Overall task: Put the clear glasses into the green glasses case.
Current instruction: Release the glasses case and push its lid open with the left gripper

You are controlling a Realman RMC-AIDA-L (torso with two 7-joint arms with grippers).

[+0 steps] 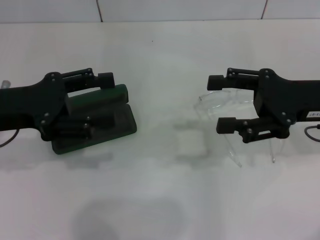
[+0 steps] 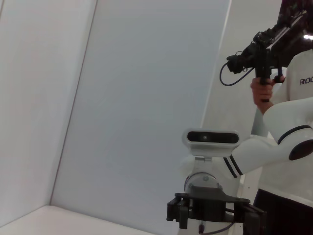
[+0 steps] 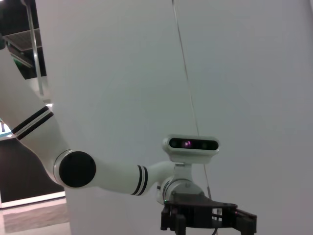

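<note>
The robot's left gripper will next move to the far-side lid (image 1: 78, 100) of the open green glasses case and close near the middle of the lid.
In the head view the green glasses case (image 1: 122, 120) lies on the white table at the left, dark green and rounded. My left gripper (image 1: 98, 105) hangs over it, open, one finger at the case's far edge and the other above its near part, hiding much of the case. On the right, the clear glasses (image 1: 212, 104) rest on the table with their long clear arms (image 1: 235, 152) pointing toward me. My right gripper (image 1: 220, 103) is open around the front of the glasses, one finger beyond the lenses and one on the near side. Neither wrist view shows the case or the glasses.
The white table (image 1: 160, 190) runs back to a tiled wall (image 1: 180, 10). A cable (image 1: 7, 140) trails from the left arm. The left wrist view shows my right wrist camera (image 2: 210, 137) and a person holding a camera rig (image 2: 264, 54).
</note>
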